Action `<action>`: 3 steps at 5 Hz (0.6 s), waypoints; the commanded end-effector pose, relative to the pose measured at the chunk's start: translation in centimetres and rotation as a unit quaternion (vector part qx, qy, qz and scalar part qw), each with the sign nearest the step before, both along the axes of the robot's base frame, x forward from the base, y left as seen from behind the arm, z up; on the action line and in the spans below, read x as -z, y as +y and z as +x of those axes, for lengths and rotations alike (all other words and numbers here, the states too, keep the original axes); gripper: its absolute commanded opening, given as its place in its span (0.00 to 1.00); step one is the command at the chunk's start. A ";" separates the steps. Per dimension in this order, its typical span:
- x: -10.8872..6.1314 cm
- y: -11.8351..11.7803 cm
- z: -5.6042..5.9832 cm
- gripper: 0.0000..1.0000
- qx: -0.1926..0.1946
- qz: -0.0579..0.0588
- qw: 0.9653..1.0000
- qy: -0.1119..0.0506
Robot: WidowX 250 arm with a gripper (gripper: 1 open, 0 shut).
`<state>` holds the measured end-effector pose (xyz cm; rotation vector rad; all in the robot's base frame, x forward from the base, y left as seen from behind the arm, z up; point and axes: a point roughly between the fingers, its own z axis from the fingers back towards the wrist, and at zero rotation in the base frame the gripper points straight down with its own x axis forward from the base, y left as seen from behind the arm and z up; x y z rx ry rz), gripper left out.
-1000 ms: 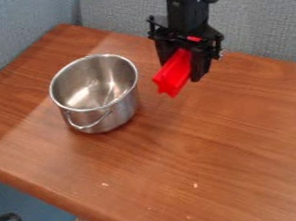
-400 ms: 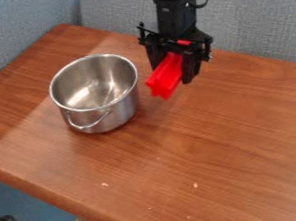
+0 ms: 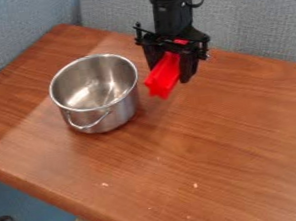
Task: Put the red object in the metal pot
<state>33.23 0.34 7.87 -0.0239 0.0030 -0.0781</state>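
Note:
Next, the gripper releases the red object inside the metal pot (image 3: pixel 103 92), just behind its front wire handle. The red object now hovers beside the pot.
The red object (image 3: pixel 164 77) is an elongated block hanging tilted in the air, held between the black fingers of my gripper (image 3: pixel 173 61), which points down from the arm at the top of the view. It hovers just right of the metal pot (image 3: pixel 95 92) and slightly above its rim. The pot is shiny, round and empty, with a thin wire handle lying over its front side, and it stands on the left half of the wooden table (image 3: pixel 222 144).
The table's front edge runs diagonally across the lower left, with floor and cables below it. A blue-grey wall stands behind the table.
The gripper with the red object has shifted a little to the left, closer to the pot. The pot has not moved.

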 end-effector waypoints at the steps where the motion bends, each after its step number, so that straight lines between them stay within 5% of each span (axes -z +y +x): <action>1: -2.1 0.6 0.9 0.00 -0.013 -0.001 0.999 -0.036; 3: -4.5 3.1 0.1 0.00 -0.059 0.013 0.996 -0.060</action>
